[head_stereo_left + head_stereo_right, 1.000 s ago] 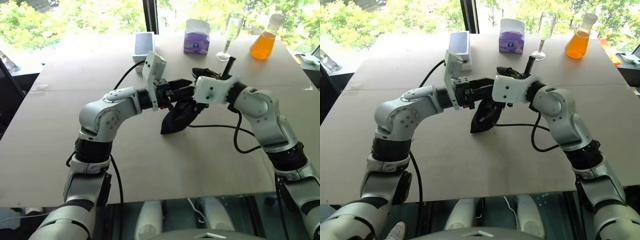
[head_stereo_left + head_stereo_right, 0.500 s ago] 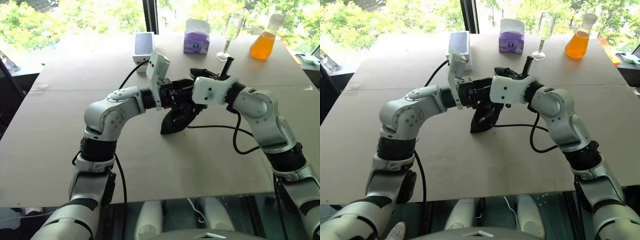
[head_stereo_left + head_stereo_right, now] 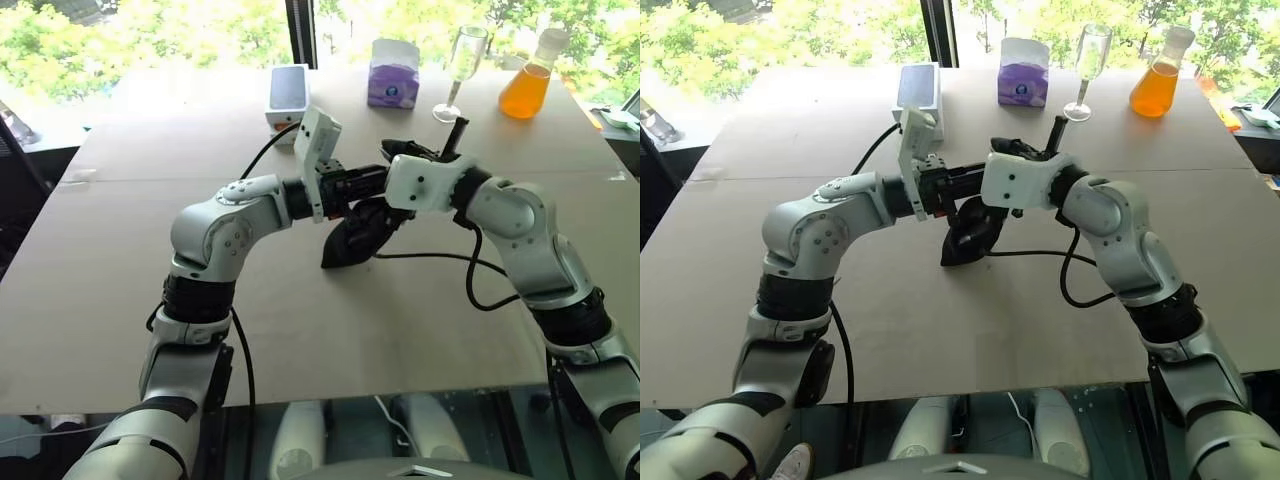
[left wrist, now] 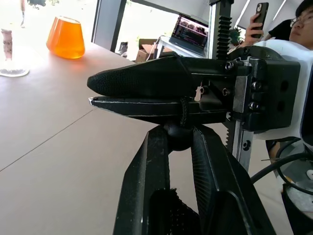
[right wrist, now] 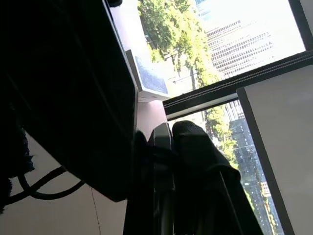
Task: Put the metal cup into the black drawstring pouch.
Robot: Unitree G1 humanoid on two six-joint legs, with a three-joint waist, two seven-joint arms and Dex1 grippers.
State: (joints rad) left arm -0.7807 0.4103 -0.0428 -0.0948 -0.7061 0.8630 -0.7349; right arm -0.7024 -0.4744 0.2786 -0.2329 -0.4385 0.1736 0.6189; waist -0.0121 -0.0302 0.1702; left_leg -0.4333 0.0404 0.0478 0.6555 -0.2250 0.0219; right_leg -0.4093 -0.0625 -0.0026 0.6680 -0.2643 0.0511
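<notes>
My right gripper needs to release the drawstring cord's end on the bare tabletop straight (image 3: 453,232) in front of the wine glass.
The black drawstring pouch (image 3: 352,238) hangs above the table between my two hands, its lower end close to the brown tabletop (image 3: 150,290). My right gripper (image 4: 98,96) is shut on the pouch's drawstring cord. My left gripper (image 4: 178,134) comes in from the other side and is pinched on a small round knot of the drawstring cord (image 4: 183,113) just under the right fingers. In the left eye view both grippers meet over the pouch, with the left gripper (image 3: 372,184) beside the right hand's white body. The metal cup is hidden.
At the table's far edge stand a white box (image 3: 288,90), a purple tissue box (image 3: 393,75), a clear wine glass (image 3: 462,65) and a flask of orange liquid (image 3: 525,88). A black cable (image 3: 440,257) lies right of the pouch. A person holding a phone (image 4: 264,12) stands beyond the table.
My left gripper's fingers have closed in on the cord at the pouch's top. Both hands have kept their place, and the pouch still hangs between them.
</notes>
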